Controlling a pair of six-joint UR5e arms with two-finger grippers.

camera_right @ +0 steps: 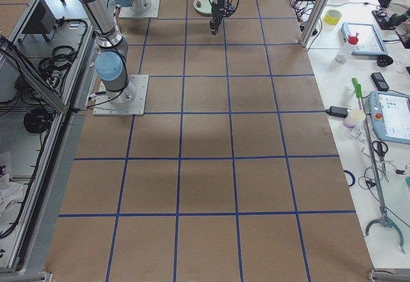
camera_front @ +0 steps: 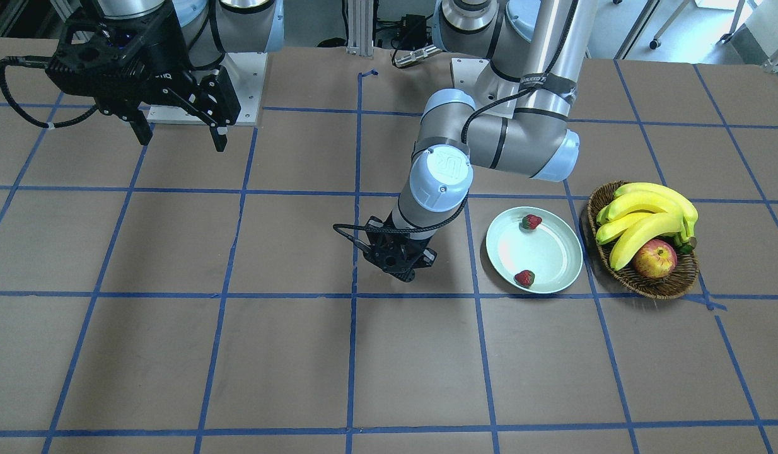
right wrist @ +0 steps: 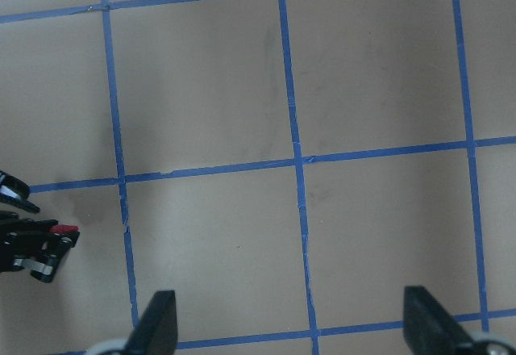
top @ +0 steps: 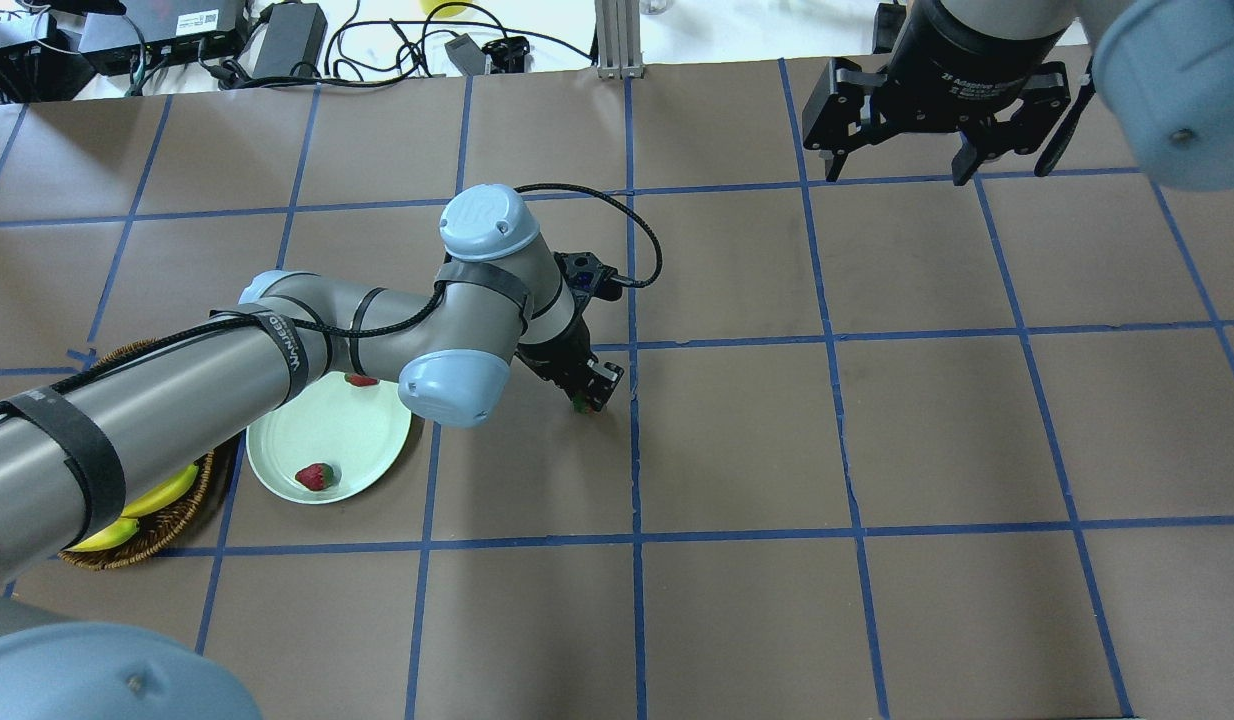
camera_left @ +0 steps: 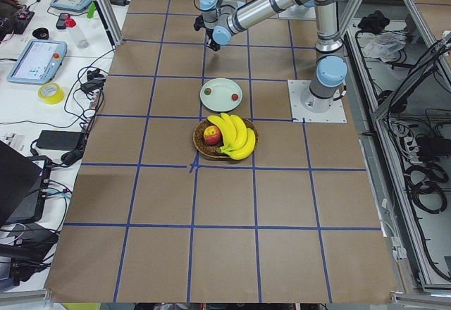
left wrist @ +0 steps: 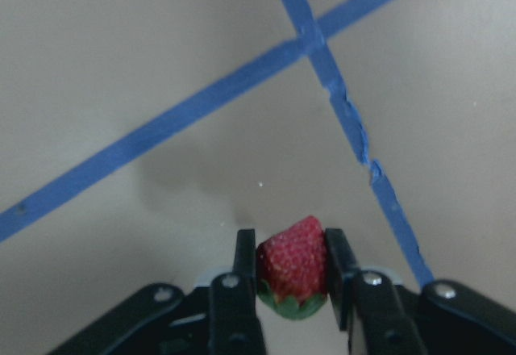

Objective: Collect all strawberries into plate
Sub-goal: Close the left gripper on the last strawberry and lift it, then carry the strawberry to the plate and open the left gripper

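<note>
Next, I let go of the strawberry with my left gripper in the pale green plate's side (camera_front: 565, 246) nearest the wicker basket.
My left gripper (left wrist: 291, 270) is shut on a red strawberry (left wrist: 292, 263) with a green cap and holds it just above the brown table, near a blue tape crossing. From overhead the same gripper (top: 587, 393) hangs right of the pale green plate (top: 362, 440). Two more strawberries lie in the plate, one at its far rim (top: 360, 380) and one at its near rim (top: 316, 476); the front view shows them too (camera_front: 531, 221) (camera_front: 524, 277). My right gripper (top: 897, 165) is open and empty, high over the table's far right.
A wicker basket (camera_front: 647, 287) with bananas (camera_front: 644, 217) and an apple (camera_front: 654, 258) stands beside the plate, on the side away from my left gripper. Blue tape lines grid the brown table.
</note>
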